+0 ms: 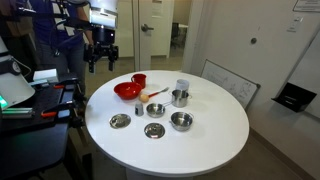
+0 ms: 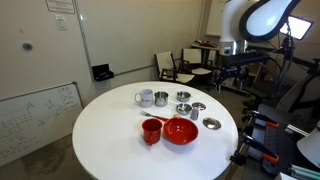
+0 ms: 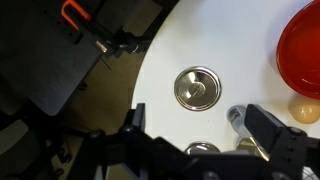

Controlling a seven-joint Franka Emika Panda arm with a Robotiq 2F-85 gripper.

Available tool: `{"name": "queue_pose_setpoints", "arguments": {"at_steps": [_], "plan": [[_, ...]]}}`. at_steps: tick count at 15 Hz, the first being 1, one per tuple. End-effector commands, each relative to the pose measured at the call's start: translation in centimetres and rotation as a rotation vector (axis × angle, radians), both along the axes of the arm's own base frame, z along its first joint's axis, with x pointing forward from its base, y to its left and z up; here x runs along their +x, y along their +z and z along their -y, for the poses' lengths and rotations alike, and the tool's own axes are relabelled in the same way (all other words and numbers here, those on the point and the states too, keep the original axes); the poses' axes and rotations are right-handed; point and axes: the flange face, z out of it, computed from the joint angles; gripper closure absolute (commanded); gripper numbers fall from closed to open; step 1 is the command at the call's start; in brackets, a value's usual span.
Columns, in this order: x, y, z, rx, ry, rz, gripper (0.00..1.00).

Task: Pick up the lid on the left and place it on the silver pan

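Note:
The centre knob (image 1: 120, 119) (image 3: 197, 88) of the lid near the table edge is not yet between the fingers, so next my gripper needs to move down to it, and it's too early to close.
The lid (image 3: 196, 87), a small round flat silver disc with a centre knob, lies near the table edge in the wrist view. It shows in both exterior views (image 1: 120, 121) (image 2: 211, 124). The silver pan (image 1: 179, 98) (image 2: 161, 98), a deep steel pot, stands on the far side of the dishes next to a pale mug (image 1: 181, 86). My gripper (image 3: 200, 130) is open and empty. It hangs high above the table edge (image 1: 100, 60) (image 2: 238, 78), apart from the lid.
A red bowl (image 1: 127, 90) (image 3: 305, 50) and a red cup (image 1: 139, 79) stand near the lid. A second silver disc (image 1: 154, 131), a small pot (image 1: 155, 109) and a shallow silver bowl (image 1: 181, 121) sit between the lid and the pan. The round white table (image 1: 200, 145) bears them all.

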Motion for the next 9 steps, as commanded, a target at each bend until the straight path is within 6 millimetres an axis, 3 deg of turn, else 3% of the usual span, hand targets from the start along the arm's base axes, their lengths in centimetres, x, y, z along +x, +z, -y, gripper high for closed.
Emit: {"name": "queue_pose_setpoints", "arguments": {"at_steps": [1,5,9], "plan": [[0.0,0.2,0.1,0.000,-0.001,0.002,0.00],[0.5,-0.2,0.4,0.002,-0.044,0.037,0.00],[1.4,-1.7,2.3,0.029,-0.138,0.156,0.00]]}}
